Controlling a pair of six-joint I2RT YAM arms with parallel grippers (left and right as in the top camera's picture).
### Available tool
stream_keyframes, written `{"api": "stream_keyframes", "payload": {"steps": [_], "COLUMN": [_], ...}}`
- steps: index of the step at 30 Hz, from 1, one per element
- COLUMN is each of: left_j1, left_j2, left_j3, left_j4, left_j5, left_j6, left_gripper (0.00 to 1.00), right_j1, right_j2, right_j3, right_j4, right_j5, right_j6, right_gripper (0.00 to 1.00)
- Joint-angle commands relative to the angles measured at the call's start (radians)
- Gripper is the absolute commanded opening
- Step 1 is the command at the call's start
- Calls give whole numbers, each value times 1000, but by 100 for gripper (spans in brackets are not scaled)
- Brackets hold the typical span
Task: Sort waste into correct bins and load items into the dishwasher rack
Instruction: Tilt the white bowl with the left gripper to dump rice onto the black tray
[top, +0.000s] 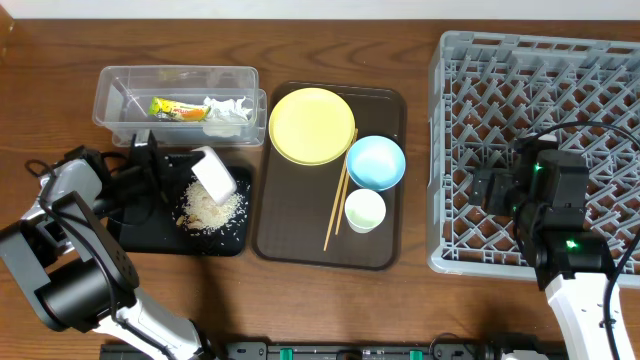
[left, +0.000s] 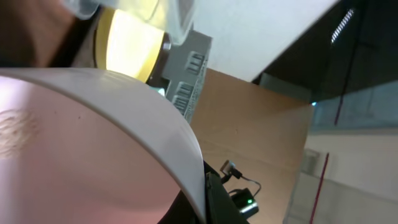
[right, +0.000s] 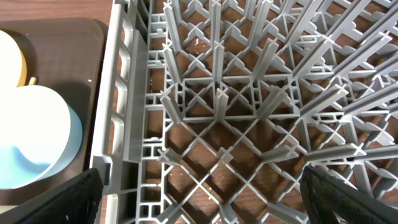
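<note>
Next, my left gripper sets the white bowl, now tipped over the black tray, down on the brown serving tray (top: 299, 204), between the yellow plate and the tray's near edge.
My left gripper (top: 172, 176) is shut on the rim of the white bowl (top: 213, 174) and holds it tipped over the black tray (top: 228, 241). The beige crumbs (top: 208, 208) lie heaped on that tray. The bowl fills the lower left of the left wrist view (left: 93, 143). The clear tub (top: 118, 98) holds the green-and-orange wrapper (top: 177, 109) and the white tissue (top: 228, 110). The yellow plate (top: 311, 125), blue bowl (top: 375, 162), white cup (top: 364, 210) and chopsticks (top: 338, 196) sit on the brown serving tray (top: 300, 250). My right gripper (right: 199, 202) is open and empty above the grey rack (top: 540, 60).
In the right wrist view the rack's pegs (right: 217, 106) stand below the fingers, and the blue bowl (right: 37, 137) lies just past the rack's left wall. The rack holds nothing that I can see. Bare wooden table lies in front of the trays.
</note>
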Motion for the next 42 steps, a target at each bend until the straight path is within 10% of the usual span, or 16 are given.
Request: {"api": "stream_keyframes", "payload": {"steps": [1,14,24,29,35,38,42], "left_j1": [5,5,7,1,4,-2,-3], "left_j2": [-1,-5,-5,-19,-19,-20,-20], "left_j3": [-1,0,0,7,6,6,6], "left_j4": [0,13,9,16,15,-5,10], "left_j5": [4,57,-56,52,-200,19,-77], "left_j6": [-16,132,-98,174,-69,156,113], "left_gripper": [6,6,6,6,6,6,6], "right_j1": [11,11,11,11,11,11,11], "right_j2": [-3,-3,-3,-3,-3,-3,-3], "right_j3": [21,21,21,21,21,21,21], "right_j4": [-1,-1,-1,-1,0,0,0], "right_j5": [0,0,0,0,0,0,0], "right_j6": [-10,-10,-10,-10,-10,-10,-10], "right_gripper": [99,99,99,99,99,99,99]}}
